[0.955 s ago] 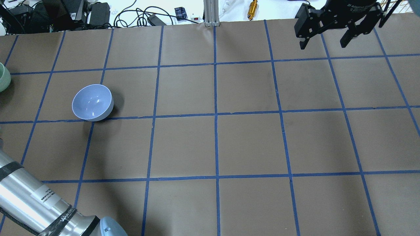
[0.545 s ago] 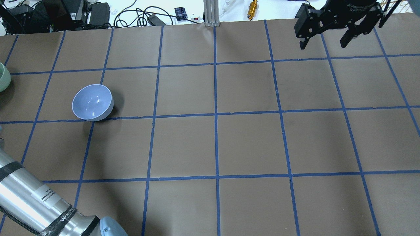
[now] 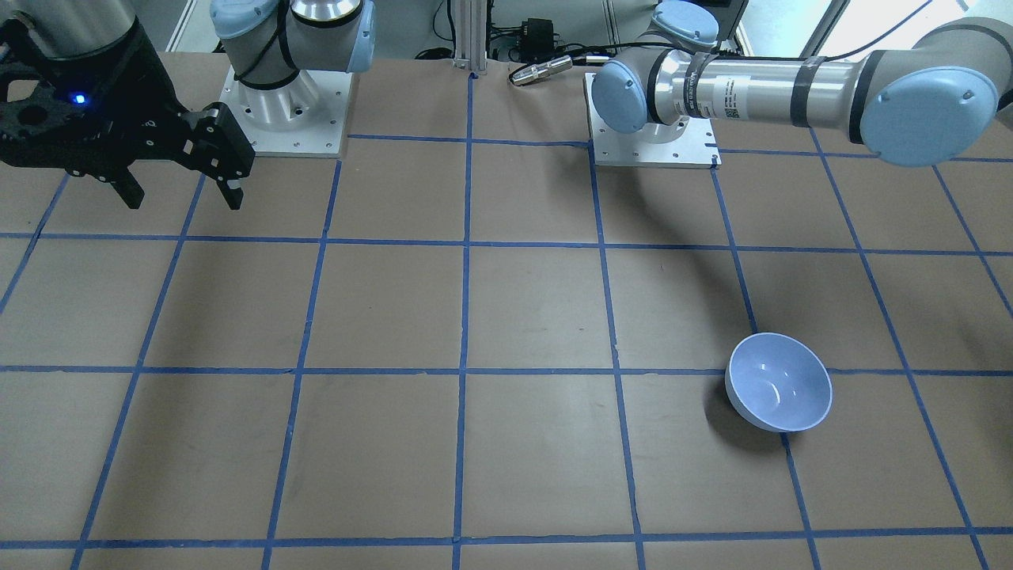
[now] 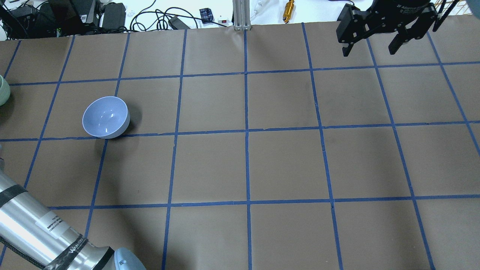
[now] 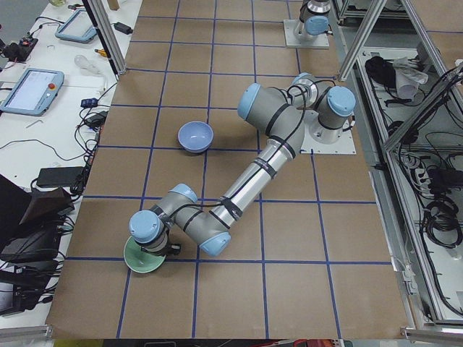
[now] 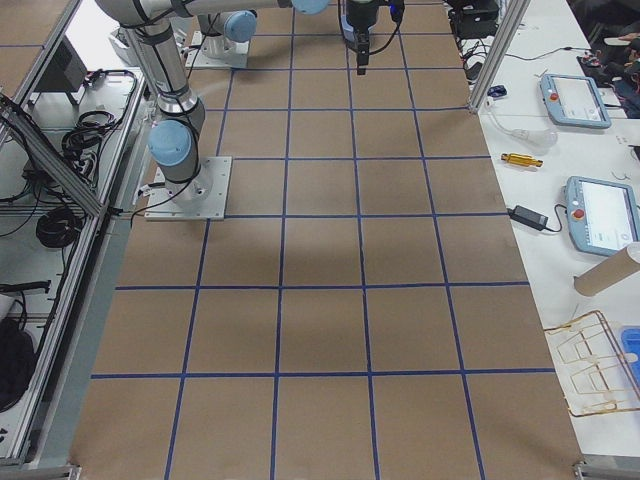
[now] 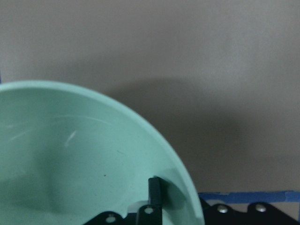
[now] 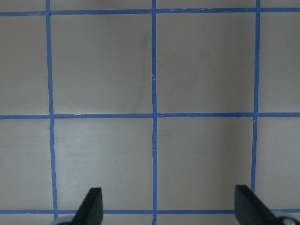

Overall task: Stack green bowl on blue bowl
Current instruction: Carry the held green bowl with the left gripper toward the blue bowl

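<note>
The robot's left gripper needs to release the green bowl inside the rim of the empty blue bowl [image 3: 783, 381], so that it nests there.
The pale blue bowl [image 4: 106, 117] stands upright and empty on the brown table's left half; it also shows in the front view [image 3: 779, 381] and the left side view [image 5: 195, 135]. The mint-green bowl [image 4: 3, 90] sits at the overhead view's far left edge and fills the left wrist view [image 7: 70, 159]. My left gripper [image 7: 180, 199] straddles its rim, with one finger [image 7: 156, 190] inside the bowl and the other hidden outside it. It looks shut on the rim. My right gripper [image 4: 369, 52] hangs open and empty over the far right [image 3: 184, 199], far from both bowls.
My left arm's silver forearm [image 4: 33, 225] crosses the near left corner. Cables, a gold cylinder [image 4: 288, 9] and an aluminium post [image 4: 240, 15] lie beyond the table's far edge. The two arm bases [image 3: 289, 119] stand at the robot's side.
The green bowl has slid slightly left at the overhead view's edge. The blue bowl and the right gripper have not moved.
</note>
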`<state>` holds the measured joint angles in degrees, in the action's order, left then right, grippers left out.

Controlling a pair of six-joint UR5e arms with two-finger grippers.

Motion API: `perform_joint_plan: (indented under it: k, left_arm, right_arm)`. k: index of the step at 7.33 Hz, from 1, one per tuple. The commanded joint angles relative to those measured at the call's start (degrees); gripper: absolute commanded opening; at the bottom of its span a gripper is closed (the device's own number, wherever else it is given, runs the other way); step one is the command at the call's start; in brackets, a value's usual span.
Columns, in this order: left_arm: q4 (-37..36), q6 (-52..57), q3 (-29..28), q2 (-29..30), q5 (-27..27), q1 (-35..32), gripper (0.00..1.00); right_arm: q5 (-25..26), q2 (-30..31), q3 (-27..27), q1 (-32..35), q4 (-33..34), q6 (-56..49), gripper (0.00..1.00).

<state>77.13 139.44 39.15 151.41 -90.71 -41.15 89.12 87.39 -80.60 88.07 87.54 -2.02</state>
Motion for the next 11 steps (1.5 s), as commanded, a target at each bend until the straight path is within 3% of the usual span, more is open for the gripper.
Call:
perform_joint_plan:
  k: [1, 3, 7, 9, 11]
  left_arm:
    - [0.6, -0.7, 0.6, -3.3, 0.0, -0.3, 0.00]
    - [1.6, -5.0, 7.0, -11.6, -0.3, -2.8, 0.00]
    - [2.2, -27.4, 31.9, -33.0, -0.7, -8.3, 0.00]
    - [1.3, -41.5, 45.5, -42.0, -0.4, -12.5, 0.00]
    - [1.2, -59.8, 55.5, -50.7, -0.3, -20.6, 0.00]
  right_arm:
    - [0.1, 0.1, 0.0, 0.0, 0.0, 0.0, 1.00]
    - [0.0, 0.1, 0.0, 0.0, 0.0, 0.0, 1.00]
    - [0.0, 0.0, 0.0, 0.0, 0.0, 0.1, 1.00]
    - [0.0, 0.0, 0.0, 0.0, 0.0, 0.2, 1.00]
    - [0.0, 0.1, 0.0, 0.0, 0.0, 0.2, 1.00]
